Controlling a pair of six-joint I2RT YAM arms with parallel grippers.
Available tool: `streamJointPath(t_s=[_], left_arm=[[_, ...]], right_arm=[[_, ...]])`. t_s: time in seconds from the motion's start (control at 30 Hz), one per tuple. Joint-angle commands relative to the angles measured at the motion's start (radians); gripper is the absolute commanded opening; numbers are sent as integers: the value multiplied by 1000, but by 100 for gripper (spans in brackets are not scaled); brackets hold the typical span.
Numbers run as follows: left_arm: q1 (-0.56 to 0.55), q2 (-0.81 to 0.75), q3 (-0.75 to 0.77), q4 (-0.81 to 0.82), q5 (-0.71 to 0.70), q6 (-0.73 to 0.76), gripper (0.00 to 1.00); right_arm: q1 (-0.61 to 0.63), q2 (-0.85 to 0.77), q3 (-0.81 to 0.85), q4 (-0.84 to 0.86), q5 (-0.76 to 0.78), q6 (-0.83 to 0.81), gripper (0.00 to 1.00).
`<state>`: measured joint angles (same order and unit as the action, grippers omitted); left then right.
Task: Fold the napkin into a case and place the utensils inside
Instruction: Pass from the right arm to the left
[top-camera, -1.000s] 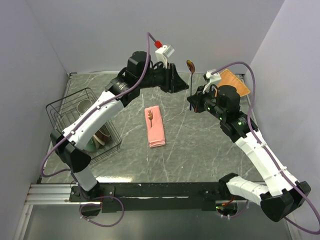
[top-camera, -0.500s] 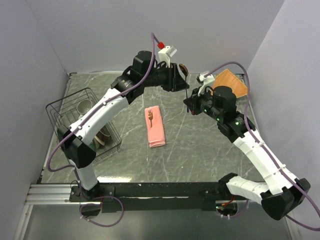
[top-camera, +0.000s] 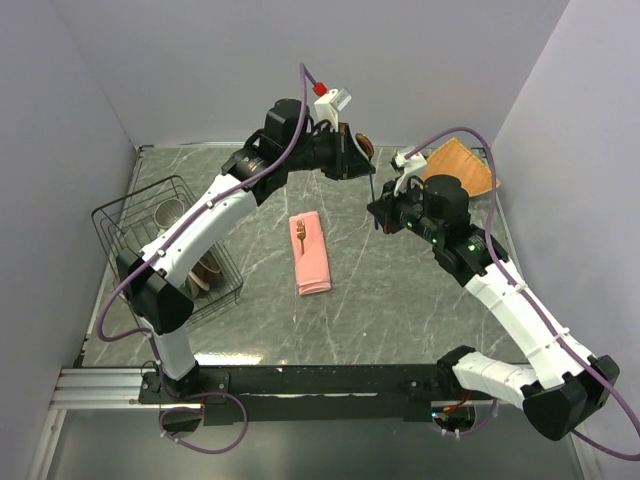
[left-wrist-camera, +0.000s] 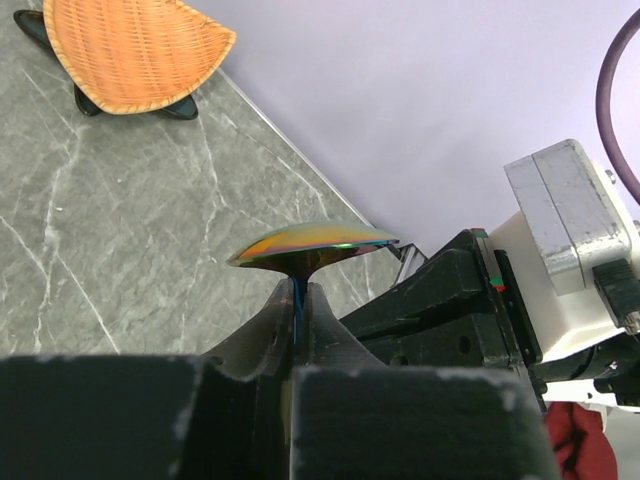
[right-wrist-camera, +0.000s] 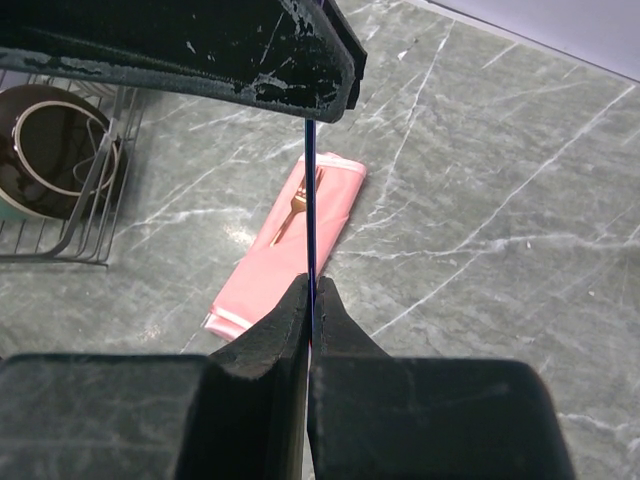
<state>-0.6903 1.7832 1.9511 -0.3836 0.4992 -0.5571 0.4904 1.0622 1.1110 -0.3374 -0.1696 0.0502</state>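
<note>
My left gripper needs to let go of the spoon in the salmon-pink napkin's far end (top-camera: 315, 231), beside the gold fork.
The salmon-pink napkin (top-camera: 310, 253) lies folded as a narrow case on the table's middle. The gold fork (top-camera: 301, 233) sticks out of its far end. Above the table's back the spoon (top-camera: 372, 185) stands upright, bowl up. My left gripper (top-camera: 354, 157) is shut on the spoon's neck just under the bowl (left-wrist-camera: 310, 243). My right gripper (top-camera: 381, 214) is shut on the purplish handle (right-wrist-camera: 311, 200) lower down. In the right wrist view the case (right-wrist-camera: 295, 240) and fork (right-wrist-camera: 292, 210) lie below the handle.
A black wire rack (top-camera: 165, 250) with crockery stands at the left. An orange-tan woven fan-shaped mat (top-camera: 462, 165) lies at the back right corner, also seen as the mat (left-wrist-camera: 135, 50) in the left wrist view. Walls close in the back and sides.
My left gripper moved right to the upright spoon and closed on its neck below the bowl. The right arm, still holding the handle, shifted slightly left. Napkin and fork lie unmoved.
</note>
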Motion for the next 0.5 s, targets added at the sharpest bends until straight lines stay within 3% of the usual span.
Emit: streamJointPath(t_s=[0.0,0.07,0.1,0.17,0.2,0.27,0.4,0.47], left_arm=[[6,-1,48,25,12,-24,1],[9,-1,43,19,9,-24,1],[15,-1,37,11,4,-24,1],[32,11,39,-4,-25,-27,1],[55,21,51,-27,-39,-29,1],[83,66,84,-70,-80,-1,1],[172,208,253,-242,-100,43,1],[195,255,267,-281,-100,48,1]], right_arm=[[8,-22,3,21,-16,-15,0],[8,-11,18,2,-33,-15,26],[8,-10,23,0,-41,-9,55],[2,-16,21,-6,-30,-3,75],[-3,-25,20,-11,-28,-3,92],[-19,-33,15,-37,-34,-9,100],[-62,-47,3,-84,-41,-18,100],[-91,-45,7,-109,-42,-19,100]])
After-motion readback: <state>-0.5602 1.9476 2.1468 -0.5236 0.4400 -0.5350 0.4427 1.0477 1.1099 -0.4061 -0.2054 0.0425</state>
